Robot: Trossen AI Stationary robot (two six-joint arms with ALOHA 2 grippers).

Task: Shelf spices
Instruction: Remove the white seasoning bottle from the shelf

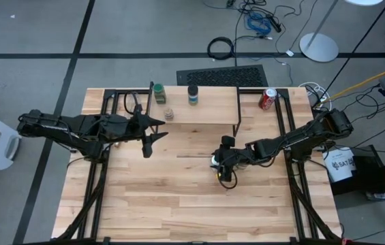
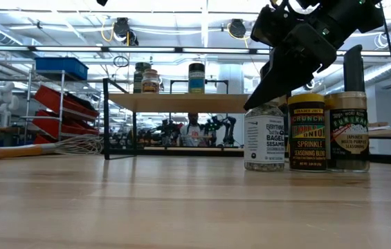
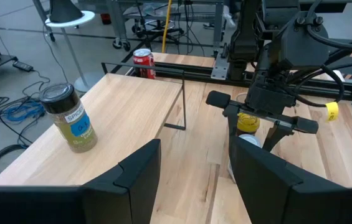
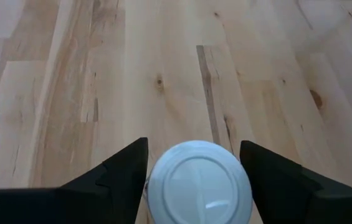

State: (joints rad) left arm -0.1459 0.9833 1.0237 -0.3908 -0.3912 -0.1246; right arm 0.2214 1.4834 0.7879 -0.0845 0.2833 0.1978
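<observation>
The robot's right gripper slants too low across the white-lidded jar, so it should open, lift and grasp the jar's lid (image 4: 199, 185) from more steeply above.
Three spices stand on the shelf (image 1: 199, 112), a light board on black legs at the table's far side: a green-lidded jar (image 1: 159, 93), a blue-labelled dark-lidded jar (image 3: 70, 118) and a small jar (image 1: 169, 113). Three more stand on the tabletop: a white-lidded jar (image 2: 264, 142), a yellow jar (image 2: 306, 131) and a dark jar (image 2: 348, 131). My right gripper (image 4: 192, 142) slants down over the white-lidded jar (image 4: 199, 180), open, one finger on each side of its lid. My left gripper (image 3: 194, 149) hovers open above the shelf's near edge, holding nothing. My right gripper's fingers (image 4: 126, 171) stand close beside the white lid's two sides (image 4: 157, 183), coming from above and from the table's right. I cannot tell whether they touch it. The jar stands upright on the tabletop.
A red soda can (image 1: 267, 99) stands at the table's far right, beside the shelf. A wire whisk (image 2: 50, 146) lies on the table, at the left of the low view. Black frame rails (image 1: 294, 156) run along the table's left and right sides.
</observation>
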